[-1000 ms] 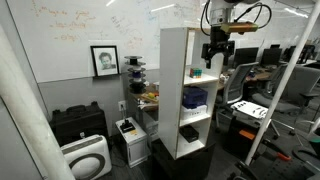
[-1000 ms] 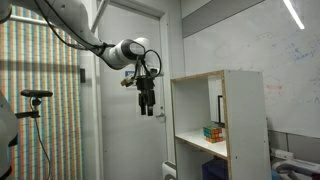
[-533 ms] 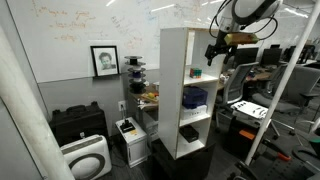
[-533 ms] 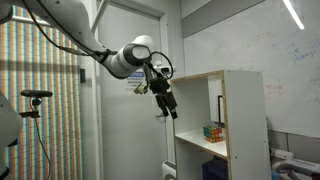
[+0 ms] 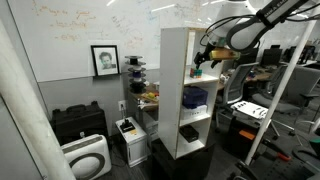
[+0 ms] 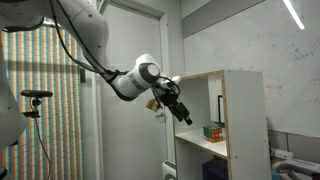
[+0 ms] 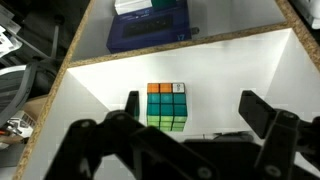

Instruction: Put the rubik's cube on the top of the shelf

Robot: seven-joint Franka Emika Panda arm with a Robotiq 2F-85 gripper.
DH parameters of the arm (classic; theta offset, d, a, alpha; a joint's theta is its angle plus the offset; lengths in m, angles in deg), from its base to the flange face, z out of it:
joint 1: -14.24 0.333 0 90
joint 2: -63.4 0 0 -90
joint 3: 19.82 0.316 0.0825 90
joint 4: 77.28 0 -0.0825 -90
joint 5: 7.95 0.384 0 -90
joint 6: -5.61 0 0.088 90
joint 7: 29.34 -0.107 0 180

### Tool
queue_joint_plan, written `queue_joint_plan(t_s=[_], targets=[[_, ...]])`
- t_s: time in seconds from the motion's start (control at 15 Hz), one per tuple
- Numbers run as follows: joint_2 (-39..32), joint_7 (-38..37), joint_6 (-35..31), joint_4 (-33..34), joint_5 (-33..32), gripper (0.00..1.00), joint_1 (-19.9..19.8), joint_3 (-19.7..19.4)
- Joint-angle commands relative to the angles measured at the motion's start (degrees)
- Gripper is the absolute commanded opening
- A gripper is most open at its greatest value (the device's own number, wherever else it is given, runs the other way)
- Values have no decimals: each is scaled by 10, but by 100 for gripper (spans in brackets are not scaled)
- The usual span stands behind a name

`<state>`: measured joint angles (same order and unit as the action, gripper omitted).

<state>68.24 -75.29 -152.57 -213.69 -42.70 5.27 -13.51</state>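
Note:
My gripper needs to grip the opposite sides of the rubik's cube [image 5: 196,72] [image 7: 167,105] in the upper compartment of the shelf, with the cube's teal squares between the fingers.
The rubik's cube [image 7: 166,106] sits on the white floor of the upper compartment of the shelf [image 5: 176,90]. In the wrist view its orange, teal and green faces show. It also shows in an exterior view [image 6: 212,131]. The shelf [image 6: 245,120] is tall, white and open-fronted, with a black base. My gripper [image 7: 197,108] is open and empty, and its two black fingers frame the cube, which lies beyond them, nearer the left finger. In both exterior views the gripper [image 5: 201,62] [image 6: 185,114] is tilted at the compartment's open front, short of the cube.
A dark blue bundle [image 7: 150,26] with a white box under it lies in the compartment below. A low black cabinet [image 5: 78,122], a white air purifier [image 5: 85,158] and office chairs [image 5: 240,95] stand around the shelf. A door [image 6: 125,130] is behind the arm.
The arm has swung from hanging straight down beside the shelf to a tilted pose. The gripper has moved toward the upper compartment's opening and now points at the cube.

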Motion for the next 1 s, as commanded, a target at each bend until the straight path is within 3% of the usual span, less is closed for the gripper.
queue_joint_plan(t_s=[0.0,0.73,0.93], targets=[[-63,-118,-35,63,-112,100,-22,0],[-215,-394,-51,199,-353,100,-5,-30],[-233,-413,-46,212,-363,100,-10,-23]])
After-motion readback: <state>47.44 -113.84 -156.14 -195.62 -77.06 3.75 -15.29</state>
